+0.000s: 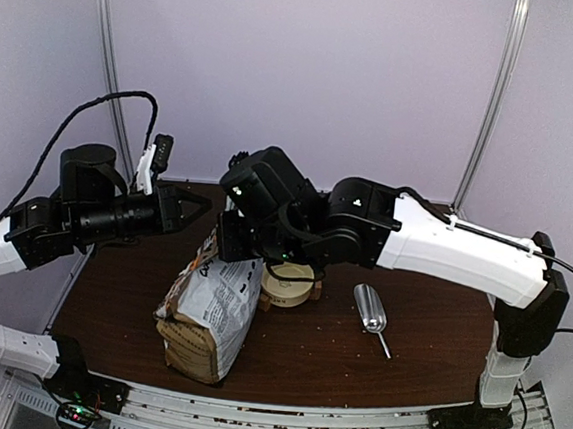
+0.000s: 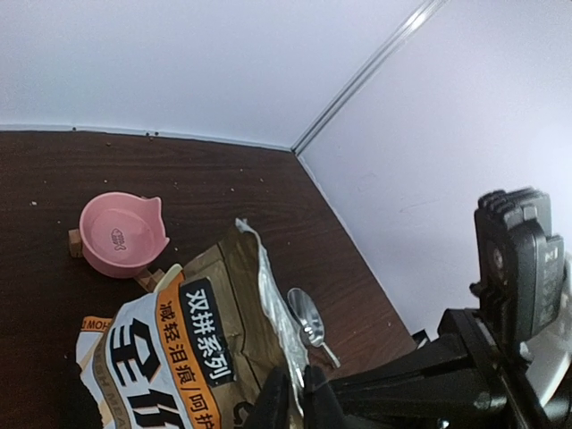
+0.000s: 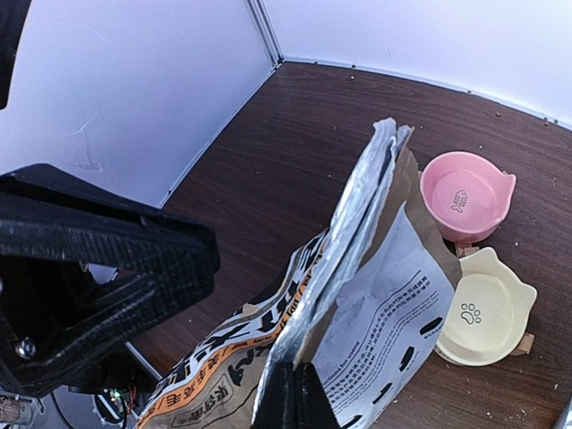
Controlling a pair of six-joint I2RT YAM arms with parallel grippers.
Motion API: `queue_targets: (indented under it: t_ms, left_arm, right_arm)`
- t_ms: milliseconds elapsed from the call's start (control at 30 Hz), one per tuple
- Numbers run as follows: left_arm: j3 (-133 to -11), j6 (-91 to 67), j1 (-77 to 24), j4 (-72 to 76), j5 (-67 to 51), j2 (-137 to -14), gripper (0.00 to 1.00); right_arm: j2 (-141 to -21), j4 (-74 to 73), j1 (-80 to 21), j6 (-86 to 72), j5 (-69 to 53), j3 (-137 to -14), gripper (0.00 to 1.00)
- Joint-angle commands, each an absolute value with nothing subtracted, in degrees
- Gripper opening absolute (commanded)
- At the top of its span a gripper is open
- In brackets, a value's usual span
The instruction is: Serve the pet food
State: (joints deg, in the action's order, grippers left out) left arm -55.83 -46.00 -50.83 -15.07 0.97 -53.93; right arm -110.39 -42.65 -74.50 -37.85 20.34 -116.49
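My left gripper is closed short of the bag's flattened opening. I need to open it, move it in closer and pinch the bag's foil edge (image 3: 315, 299) facing it.
No pet food shows; it is hidden inside the printed bag (image 1: 208, 303), which stands upright mid-table. My left gripper (image 1: 199, 205) reaches in from the left. In the left wrist view its fingers (image 2: 295, 373) are closed on the foil edge of the bag's mouth (image 2: 268, 286). My right gripper (image 1: 232, 242) comes from the right. In the right wrist view it (image 3: 292, 366) is shut on the other side of the bag's top edge (image 3: 357, 223). The mouth is pressed almost flat.
A pink bowl (image 2: 121, 234) (image 3: 465, 195) and a cream bowl (image 1: 290, 285) (image 3: 483, 308) sit on small wooden stands just behind and right of the bag. A silver metal scoop (image 1: 371, 308) (image 2: 308, 317) lies to the right. Crumbs dot the dark table (image 1: 294, 356).
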Motion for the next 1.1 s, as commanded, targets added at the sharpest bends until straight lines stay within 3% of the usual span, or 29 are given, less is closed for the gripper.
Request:
queue_targets:
  t_ms: [0,167,300,433,700,1067]
  left_arm:
    - [-57.5,-45.1,-50.6,-12.9,-2.1,-54.7,0.20]
    - [-58.4,-45.2,-50.6,-13.6,-3.3,-56.3,0.39]
    - [-58.9,-45.3,-50.6,-14.2,-4.3,-57.7,0.44]
    - [-59.1,-45.7,-50.6,-15.2,-4.4,-58.7,0.44]
    - [-58.4,-47.4,-50.5,-16.2,-2.9,-58.9,0.35]
    - [-58.9,-47.5,-48.9,-16.9,-6.3,-61.3,0.35]
  right_arm:
    - [-107.0,-40.6,-74.0,-37.2,18.7,-111.3,0.00]
    - [-102.5,-30.0,-73.9,-35.5,14.1,-103.3,0.00]
    - [-100.6,-24.8,-73.9,-34.4,11.1,-99.4,0.00]
    - [-98.9,-20.1,-73.9,-34.0,8.9,-96.4,0.00]
    - [-97.2,-17.8,-73.8,-34.1,8.4,-94.0,0.00]
    - [-97.4,-18.5,-73.8,-31.9,7.1,-93.6,0.00]
